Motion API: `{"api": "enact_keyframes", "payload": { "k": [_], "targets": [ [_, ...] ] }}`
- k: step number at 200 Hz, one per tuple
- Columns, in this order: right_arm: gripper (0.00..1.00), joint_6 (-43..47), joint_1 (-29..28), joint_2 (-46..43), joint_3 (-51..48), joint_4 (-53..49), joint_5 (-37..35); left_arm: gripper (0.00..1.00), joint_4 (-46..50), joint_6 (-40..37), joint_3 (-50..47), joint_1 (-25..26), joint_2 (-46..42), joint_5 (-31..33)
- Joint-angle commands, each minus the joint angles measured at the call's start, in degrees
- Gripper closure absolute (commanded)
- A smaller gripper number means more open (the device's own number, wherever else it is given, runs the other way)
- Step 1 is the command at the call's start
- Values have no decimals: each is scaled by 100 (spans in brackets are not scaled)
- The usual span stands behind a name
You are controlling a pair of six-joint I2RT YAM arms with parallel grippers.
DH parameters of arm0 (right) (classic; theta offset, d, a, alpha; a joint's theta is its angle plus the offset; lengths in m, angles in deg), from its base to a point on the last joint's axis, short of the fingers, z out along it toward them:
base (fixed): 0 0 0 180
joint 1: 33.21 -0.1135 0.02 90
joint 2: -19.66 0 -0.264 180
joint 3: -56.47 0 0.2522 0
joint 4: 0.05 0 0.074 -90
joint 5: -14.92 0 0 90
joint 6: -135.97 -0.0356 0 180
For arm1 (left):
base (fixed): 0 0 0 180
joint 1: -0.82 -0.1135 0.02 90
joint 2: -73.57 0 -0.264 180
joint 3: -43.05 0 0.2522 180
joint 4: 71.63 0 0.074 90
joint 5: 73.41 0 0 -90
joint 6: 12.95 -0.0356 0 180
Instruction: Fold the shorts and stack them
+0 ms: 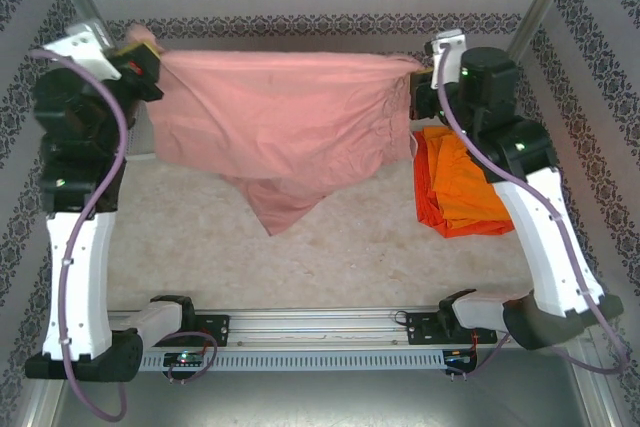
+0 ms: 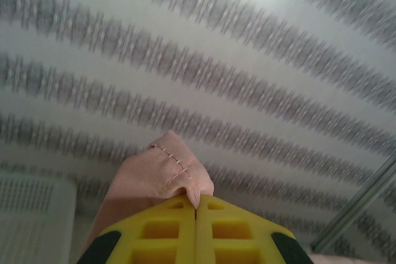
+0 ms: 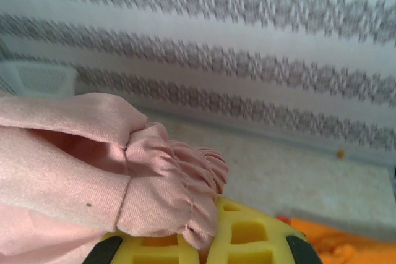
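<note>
The robot's right gripper will release the waistband on the table [image 1: 357, 233] between the tip of the dusty pink shorts and the orange shorts. The waistband is still held up in the air.
The dusty pink shorts [image 1: 280, 127] hang stretched in the air between my two grippers, sagging to a point over the middle of the table. My left gripper [image 1: 148, 59] is shut on their left corner, where a stitched hem [image 2: 162, 174] pokes out past the yellow fingers [image 2: 166, 230]. My right gripper [image 1: 428, 69] is shut on the gathered waistband [image 3: 173, 180] at the other end. The bright orange shorts [image 1: 462, 185] lie on the red-orange shorts [image 1: 428, 202] at the table's right side, partly behind my right arm.
A white mesh basket [image 3: 38, 78] stands at the back left by the patterned wall. The table's beige surface [image 1: 330, 247] is bare under the hanging cloth. A metal rail [image 1: 320, 325] runs along the near edge between the arm bases.
</note>
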Motion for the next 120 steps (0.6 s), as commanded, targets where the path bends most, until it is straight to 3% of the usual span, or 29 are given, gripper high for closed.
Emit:
{"api": "enact_keyframes", "payload": {
  "k": [1,31,61,89,120],
  "targets": [
    [100,-286,264,432,-268,22,275,100,-315,59,-575,-7,318,-42],
    [100,-447,490,1387,45,122,565,100,-526,132,-521,-6,1170,-78],
    [100,-499,566,2540,1436,12,703,100,-554,268,490,-6,2271,-88],
    [100,-848,636,3378,3102,-155,1118,100,-50,346,2288,-7,3240,-108],
    [100,-1453,887,3972,4828,-79,1753,100,1260,99,5362,-6,4309,111]
  ]
}}
